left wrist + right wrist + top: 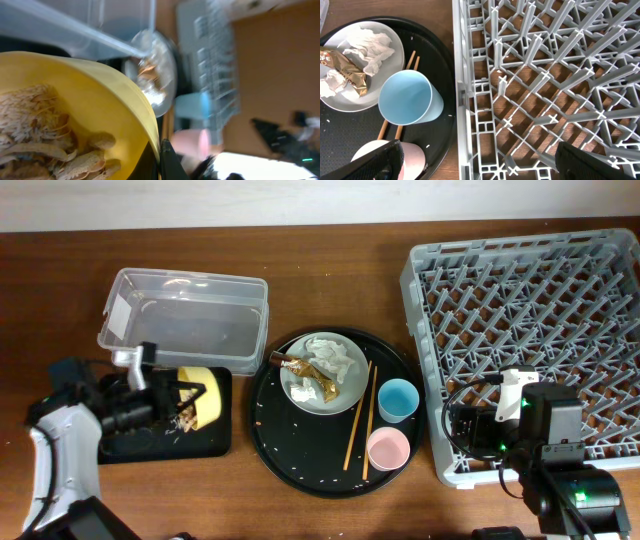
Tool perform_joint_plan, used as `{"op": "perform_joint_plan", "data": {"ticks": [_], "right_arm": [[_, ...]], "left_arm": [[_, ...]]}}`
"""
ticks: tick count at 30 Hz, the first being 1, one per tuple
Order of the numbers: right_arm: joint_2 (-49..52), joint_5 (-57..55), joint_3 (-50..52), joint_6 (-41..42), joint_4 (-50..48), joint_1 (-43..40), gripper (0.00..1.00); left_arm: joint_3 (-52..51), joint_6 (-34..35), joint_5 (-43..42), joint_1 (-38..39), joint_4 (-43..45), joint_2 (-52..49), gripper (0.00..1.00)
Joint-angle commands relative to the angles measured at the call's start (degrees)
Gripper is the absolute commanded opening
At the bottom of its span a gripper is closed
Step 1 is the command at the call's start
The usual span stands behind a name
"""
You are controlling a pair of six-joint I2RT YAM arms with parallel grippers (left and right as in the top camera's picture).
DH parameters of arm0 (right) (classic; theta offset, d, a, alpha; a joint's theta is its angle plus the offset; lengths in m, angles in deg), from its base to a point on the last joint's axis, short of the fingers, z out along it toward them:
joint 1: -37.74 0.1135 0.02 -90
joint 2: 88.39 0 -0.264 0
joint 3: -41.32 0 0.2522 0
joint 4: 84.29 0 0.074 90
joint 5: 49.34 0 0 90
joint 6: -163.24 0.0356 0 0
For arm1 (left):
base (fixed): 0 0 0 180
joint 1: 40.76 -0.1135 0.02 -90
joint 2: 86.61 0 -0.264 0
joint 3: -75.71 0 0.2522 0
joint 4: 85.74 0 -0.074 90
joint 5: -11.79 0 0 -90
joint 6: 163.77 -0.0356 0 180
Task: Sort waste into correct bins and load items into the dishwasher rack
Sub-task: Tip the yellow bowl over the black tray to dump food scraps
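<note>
My left gripper needs to set down and release the yellow bowl on the round black tray (315, 432) between the grey plate and the tray's front rim.
My left gripper (183, 396) is shut on the rim of the yellow bowl (205, 396), tipped on its side over the shallow black tray (215, 442). Brownish scraps (45, 135) fill the bowl in the left wrist view, and some lie on the tray (186, 420). The grey plate (300, 395) holds white tissue (338, 360) and the foil wrapper (304, 370). The blue cup (398, 399), pink cup (388, 448) and chopsticks (358, 418) lie on the round black tray. My right gripper (480, 160) is open over the rack's (530, 330) left edge.
The clear tub (185, 320) stands behind the black tray at the back left. The round black tray (275, 445) sits mid-table between the bins and the rack. Pale crumbs are scattered on it.
</note>
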Motion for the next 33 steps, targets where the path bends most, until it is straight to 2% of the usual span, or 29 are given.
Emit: {"op": "perform_joint_plan", "data": {"ticks": [1,3,7,10,11,12,13,14,15,16,17,19,21,22,23,24,25,26,27,28,29,30,31,32,33], "right_arm": [[0.0,0.1,-1.1,0.6,0.0,0.2,0.98],[0.0,0.1,-1.1,0.6,0.0,0.2,0.98],[0.0,0.1,-1.1,0.6,0.0,0.2,0.98],[0.0,0.1,-1.1,0.6,0.0,0.2,0.98],[0.0,0.1,-1.1,0.6,0.0,0.2,0.98],[0.0,0.1,-1.1,0.6,0.0,0.2,0.98],[0.0,0.1,-1.1,0.6,0.0,0.2,0.98],[0.0,0.1,-1.1,0.6,0.0,0.2,0.98],[0.0,0.1,-1.1,0.6,0.0,0.2,0.98],[0.0,0.1,-1.1,0.6,0.0,0.2,0.98],[0.0,0.1,-1.1,0.6,0.0,0.2,0.98],[0.0,0.1,-1.1,0.6,0.0,0.2,0.98],[0.0,0.1,-1.1,0.6,0.0,0.2,0.98],[0.0,0.1,-1.1,0.6,0.0,0.2,0.98],[0.0,0.1,-1.1,0.6,0.0,0.2,0.98],[0.0,0.1,-1.1,0.6,0.0,0.2,0.98],[0.0,0.1,-1.1,0.6,0.0,0.2,0.98],[0.0,0.1,-1.1,0.6,0.0,0.2,0.98],[0.0,0.1,-1.1,0.6,0.0,0.2,0.98],[0.0,0.1,-1.1,0.6,0.0,0.2,0.98],[0.0,0.1,-1.1,0.6,0.0,0.2,0.98],[0.0,0.1,-1.1,0.6,0.1,0.2,0.98],[0.0,0.1,-1.1,0.6,0.2,0.2,0.98],[0.0,0.1,-1.1,0.6,0.2,0.2,0.98],[0.0,0.1,-1.1,0.6,0.2,0.2,0.98]], "left_arm": [[-0.8,-0.9,-14.2,-5.2,0.2,0.5,0.00],[-0.8,-0.9,-17.3,-7.1,0.2,0.5,0.00],[-0.8,-0.9,-9.3,-8.0,2.4,0.5,0.00],[-0.8,-1.4,-14.9,-8.0,2.4,0.5,0.00],[-0.8,-0.3,-10.1,-8.1,4.7,0.5,0.00],[-0.8,7.5,-2.6,-8.2,6.3,0.4,0.00],[-0.8,2.4,-12.5,-7.9,4.9,0.4,0.00],[-0.8,-0.9,-15.6,-7.9,5.5,0.4,0.00],[-0.8,3.3,-11.8,-8.1,7.1,0.2,0.00],[-0.8,5.7,-13.5,-8.2,7.0,-0.1,0.00],[-0.8,0.8,-19.8,-7.9,6.2,-0.1,0.00],[-0.8,5.1,-13.6,-8.0,8.2,-0.4,0.00],[-0.8,5.7,-12.3,-8.0,7.1,-0.4,0.00],[-0.8,4.0,-15.7,-7.9,6.8,-0.4,0.00],[-0.8,1.7,-15.1,-7.8,7.6,-0.4,0.00],[-0.8,7.9,-7.6,-8.0,8.2,-0.4,0.00],[-0.8,8.1,-12.0,-8.0,7.3,-0.4,0.00],[-0.8,0.6,-19.1,-8.0,6.3,-0.4,0.00],[-0.8,1.4,-15.3,-8.1,7.7,-0.4,0.00],[-0.8,6.3,-8.2,-8.0,8.5,-0.4,0.00],[-0.8,10.6,-5.2,-8.0,7.3,-0.4,0.00],[-0.8,4.3,-11.4,-7.9,5.2,-0.4,0.00],[-0.8,-6.1,-16.0,-7.9,4.1,-0.4,0.00],[-0.8,1.0,-10.4,-8.1,6.5,-0.6,0.00],[-0.8,6.9,-10.5,-8.3,6.4,-0.7,0.00]]}}
